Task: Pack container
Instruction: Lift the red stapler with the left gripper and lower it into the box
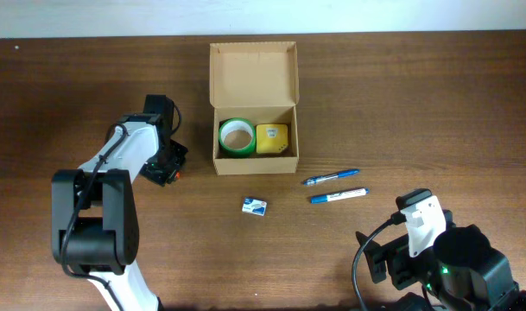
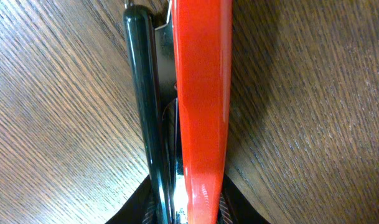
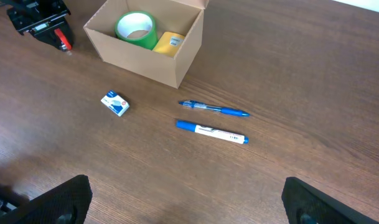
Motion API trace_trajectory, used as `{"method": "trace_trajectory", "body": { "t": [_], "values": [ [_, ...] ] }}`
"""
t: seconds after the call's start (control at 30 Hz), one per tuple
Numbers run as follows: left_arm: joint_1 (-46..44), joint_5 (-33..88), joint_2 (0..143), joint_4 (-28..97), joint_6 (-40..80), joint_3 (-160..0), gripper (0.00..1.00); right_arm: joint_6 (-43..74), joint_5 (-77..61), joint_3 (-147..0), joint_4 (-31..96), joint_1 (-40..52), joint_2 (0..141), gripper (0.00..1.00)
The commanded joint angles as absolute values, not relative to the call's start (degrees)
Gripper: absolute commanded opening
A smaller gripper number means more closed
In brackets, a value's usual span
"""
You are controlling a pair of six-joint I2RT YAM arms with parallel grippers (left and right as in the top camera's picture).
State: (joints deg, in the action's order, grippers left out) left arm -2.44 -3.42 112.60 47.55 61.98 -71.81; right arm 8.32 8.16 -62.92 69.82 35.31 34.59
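Observation:
Next, my left gripper lets go of the red and black stapler between the green tape roll and the box's front side (image 1: 253,156).
The container (image 1: 255,154) is a tan cardboard box with its flap lid open at the back. Inside it lie a green tape roll (image 1: 237,136) and a yellow item (image 1: 272,137). My left gripper (image 1: 163,164) is down at the table left of the box, shut on a red and black stapler-like tool (image 2: 201,93), which fills the left wrist view. My right gripper (image 3: 186,205) is wide open and empty over bare wood near the front right. The box also shows in the right wrist view (image 3: 145,53).
A blue pen (image 1: 332,177) and a blue-and-white marker (image 1: 339,196) lie to the right in front of the box. A small blue-and-white packet (image 1: 255,206) lies in front of the box. My right arm (image 1: 444,259) sits at the front right corner.

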Motion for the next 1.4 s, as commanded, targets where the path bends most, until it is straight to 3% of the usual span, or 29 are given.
{"method": "trace_trajectory", "body": {
  "t": [0.0,0.4,0.53,1.03,1.37],
  "values": [
    [-2.1,-4.3,112.9,48.3,60.6,-70.5,0.02,7.9,9.3,-62.7,69.6,35.6,34.2,0.99],
    [-5.2,-9.4,97.4,53.5,54.8,-76.0,0.02,7.9,9.3,-62.7,69.6,35.6,34.2,0.99],
    [-7.9,-9.2,93.6,51.5,46.9,-76.7,0.02,7.9,9.3,-62.7,69.6,35.6,34.2,0.99],
    [-21.8,-2.0,91.7,46.4,-16.4,-84.4,0.02,7.9,9.3,-62.7,69.6,35.6,34.2,0.99],
    [-23.9,1.8,92.3,41.0,-44.2,-84.4,0.02,7.9,9.3,-62.7,69.6,35.6,34.2,0.99]
  ]
}}
